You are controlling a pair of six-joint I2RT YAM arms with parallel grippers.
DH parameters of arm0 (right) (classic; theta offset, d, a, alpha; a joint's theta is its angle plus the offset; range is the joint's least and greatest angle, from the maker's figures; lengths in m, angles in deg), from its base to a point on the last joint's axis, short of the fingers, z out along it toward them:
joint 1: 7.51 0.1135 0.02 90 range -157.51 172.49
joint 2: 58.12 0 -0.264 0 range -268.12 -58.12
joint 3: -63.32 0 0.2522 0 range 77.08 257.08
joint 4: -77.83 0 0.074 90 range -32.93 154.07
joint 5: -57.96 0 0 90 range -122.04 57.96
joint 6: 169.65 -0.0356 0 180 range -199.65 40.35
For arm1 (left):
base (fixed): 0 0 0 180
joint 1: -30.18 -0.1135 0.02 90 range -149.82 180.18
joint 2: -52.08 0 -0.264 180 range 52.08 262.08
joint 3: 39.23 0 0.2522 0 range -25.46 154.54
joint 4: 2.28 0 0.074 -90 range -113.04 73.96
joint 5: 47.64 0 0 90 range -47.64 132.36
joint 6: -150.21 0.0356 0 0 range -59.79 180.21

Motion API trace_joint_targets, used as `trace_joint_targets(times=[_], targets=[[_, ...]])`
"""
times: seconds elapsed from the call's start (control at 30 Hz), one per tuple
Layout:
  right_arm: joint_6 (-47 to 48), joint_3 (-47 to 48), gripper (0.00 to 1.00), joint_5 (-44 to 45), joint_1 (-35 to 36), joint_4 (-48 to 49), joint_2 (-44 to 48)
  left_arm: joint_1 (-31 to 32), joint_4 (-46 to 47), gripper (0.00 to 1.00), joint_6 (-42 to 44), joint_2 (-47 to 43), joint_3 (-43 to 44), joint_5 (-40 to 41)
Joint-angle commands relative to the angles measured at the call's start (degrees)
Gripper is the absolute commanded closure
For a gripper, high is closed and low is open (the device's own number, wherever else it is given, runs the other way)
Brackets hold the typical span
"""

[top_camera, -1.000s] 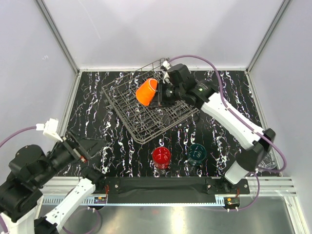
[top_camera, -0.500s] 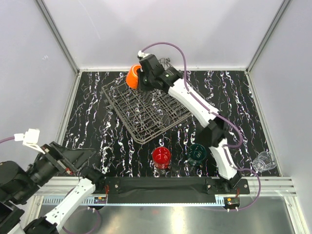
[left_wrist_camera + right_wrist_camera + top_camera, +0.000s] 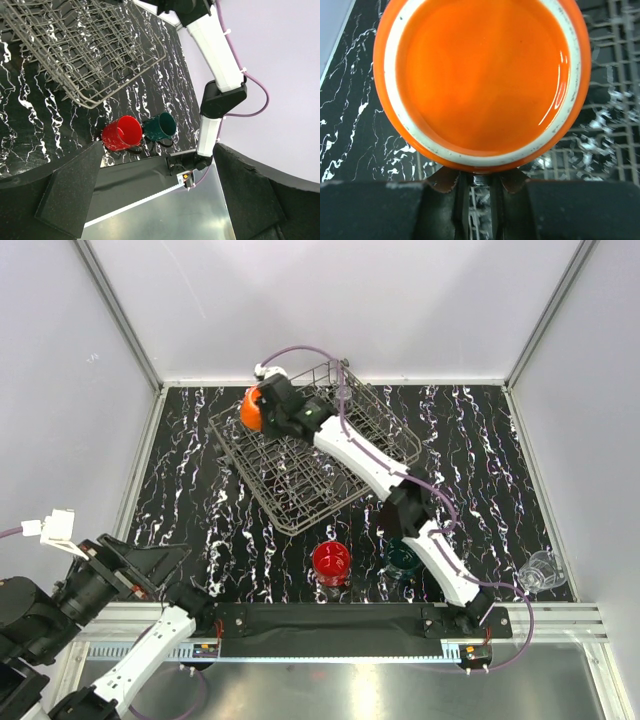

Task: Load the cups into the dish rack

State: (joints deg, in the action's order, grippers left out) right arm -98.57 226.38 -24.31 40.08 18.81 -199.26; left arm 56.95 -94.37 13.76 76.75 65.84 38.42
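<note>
I'll set the orange cup with my right gripper on the dish rack's wires just inside the dish rack's rim (image 3: 250,452) below it.
My right gripper (image 3: 270,412) is shut on the orange cup (image 3: 250,408), pinching it at the near edge (image 3: 481,182). The cup's underside faces the wrist camera. It hangs over the far left rim of the grey wire dish rack (image 3: 300,465), with table on its left and rack wires (image 3: 612,95) on its right. A red cup (image 3: 331,561) and a dark teal cup (image 3: 403,560) stand on the table in front of the rack; the left wrist view shows the red cup (image 3: 122,133) and the teal cup (image 3: 160,126) too. My left gripper (image 3: 165,560) is open and holds nothing (image 3: 167,200).
A clear cup (image 3: 540,570) lies near the right front corner of the black marbled table. My right arm (image 3: 400,490) stretches diagonally across the rack and partly covers the teal cup. White walls close in the table at the back and on both sides.
My right arm has carried the orange cup from above the rack's middle to its far left rim. My left arm has drawn back toward the near left corner.
</note>
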Motion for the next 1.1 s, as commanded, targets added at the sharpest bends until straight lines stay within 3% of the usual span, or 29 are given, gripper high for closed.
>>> trace_joint_targets(times=[0.0, 0.3, 1.07], targets=[[2.75, 6.09, 1.00, 2.29, 3.73, 7.20, -3.42, 0.13, -6.58, 0.01, -0.65, -2.42, -2.09, 2.01], [0.72, 4.34, 1.00, 8.27, 5.75, 9.31, -6.60, 0.13, -9.56, 0.01, -5.04, -5.24, -0.69, 5.96], [2.83, 3.20, 0.97, 7.66, 6.20, 10.36, -11.87, 0.13, -7.81, 0.01, -6.45, -6.21, -4.03, 5.97]])
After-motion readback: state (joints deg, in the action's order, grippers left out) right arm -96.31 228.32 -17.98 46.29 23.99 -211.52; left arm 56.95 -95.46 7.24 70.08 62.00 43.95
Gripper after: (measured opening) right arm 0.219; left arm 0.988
